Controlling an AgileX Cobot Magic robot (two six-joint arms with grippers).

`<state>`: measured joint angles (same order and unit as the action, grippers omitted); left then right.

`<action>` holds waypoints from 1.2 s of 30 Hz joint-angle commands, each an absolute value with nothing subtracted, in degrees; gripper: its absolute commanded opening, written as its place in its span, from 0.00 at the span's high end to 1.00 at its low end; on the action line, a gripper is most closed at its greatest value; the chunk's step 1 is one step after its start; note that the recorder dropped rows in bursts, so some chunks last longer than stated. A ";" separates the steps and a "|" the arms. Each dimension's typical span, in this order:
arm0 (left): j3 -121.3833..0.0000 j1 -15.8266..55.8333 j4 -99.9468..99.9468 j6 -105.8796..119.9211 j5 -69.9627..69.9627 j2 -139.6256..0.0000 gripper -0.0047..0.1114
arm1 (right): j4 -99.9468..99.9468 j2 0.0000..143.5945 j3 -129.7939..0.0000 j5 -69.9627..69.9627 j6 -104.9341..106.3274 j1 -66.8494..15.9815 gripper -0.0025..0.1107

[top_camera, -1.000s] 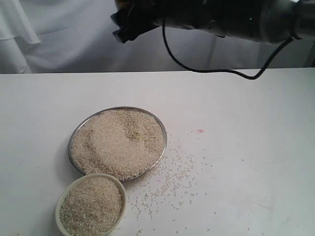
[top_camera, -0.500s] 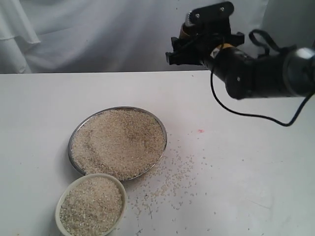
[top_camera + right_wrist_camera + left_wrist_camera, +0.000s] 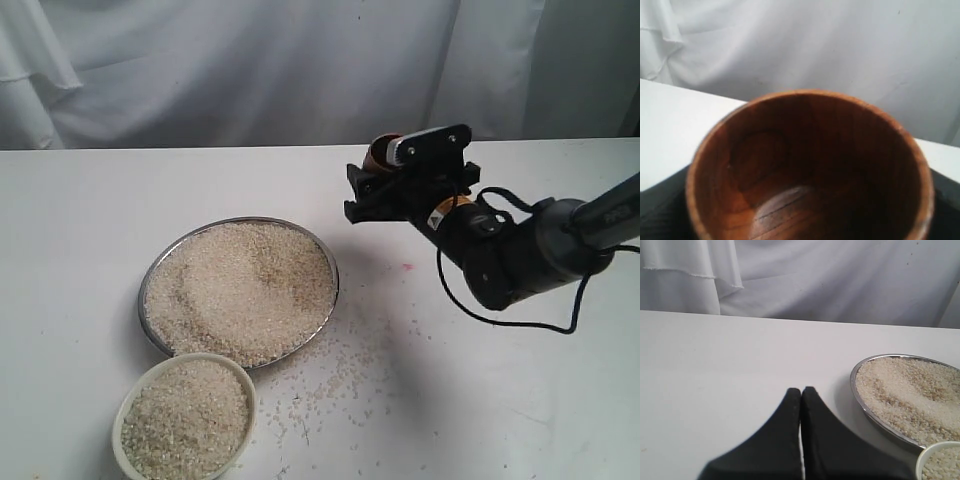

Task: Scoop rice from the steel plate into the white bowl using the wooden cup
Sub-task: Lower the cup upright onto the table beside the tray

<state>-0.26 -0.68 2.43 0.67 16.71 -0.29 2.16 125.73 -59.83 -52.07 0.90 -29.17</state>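
Observation:
My right gripper is going to let go of the wooden cup on the white table just off the steel plate's far rim [image 3: 338, 236].
The steel plate [image 3: 250, 219] lies left of the table's middle, heaped with rice [image 3: 240, 290]. Touching its near rim, the white bowl [image 3: 190, 356] is filled with rice [image 3: 185, 418]. Just right of the plate and beyond it, my right gripper [image 3: 385, 192] hangs low over the table, shut on the wooden cup [image 3: 380, 152]. The right wrist view looks into the cup [image 3: 810, 165], which is empty, with black fingers [image 3: 655, 210] at its sides. My left gripper [image 3: 801, 391] is shut on nothing, above the table; the exterior view does not show it.
Loose rice grains [image 3: 350, 365] are scattered on the white table right of the plate and bowl. A small red mark [image 3: 407, 267] sits near the right arm. The arm's black cable [image 3: 520, 325] loops over the table. White cloth hangs behind.
The right arm, high near the top of the view a second ago, has swung right and come down with the cup to just above the table beside the plate.

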 commanded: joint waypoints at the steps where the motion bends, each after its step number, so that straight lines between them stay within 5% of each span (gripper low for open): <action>1: 0.00 -0.60 2.48 0.49 16.34 0.00 0.96 | 3.55 128.90 -59.73 -54.73 0.00 -28.88 0.98; 22: 0.00 -0.60 2.48 0.49 16.34 0.00 0.96 | 5.76 134.72 -59.95 -52.96 -2.75 -28.88 0.97; 26: 0.00 -0.60 2.48 0.49 16.34 0.00 0.96 | 7.28 134.72 -59.95 -52.08 -2.75 -28.88 0.86; 32: 0.00 -0.60 2.48 0.49 16.34 0.00 0.96 | 7.28 134.72 -59.95 -50.44 -4.02 -29.15 0.50; 36: 0.00 -0.60 2.48 0.49 16.34 0.00 0.96 | 9.51 134.72 -59.95 -49.16 -4.31 -29.28 0.43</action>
<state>-0.26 -0.68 2.43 0.67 16.71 -0.29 6.35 134.38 -60.15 -52.64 -3.65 -29.15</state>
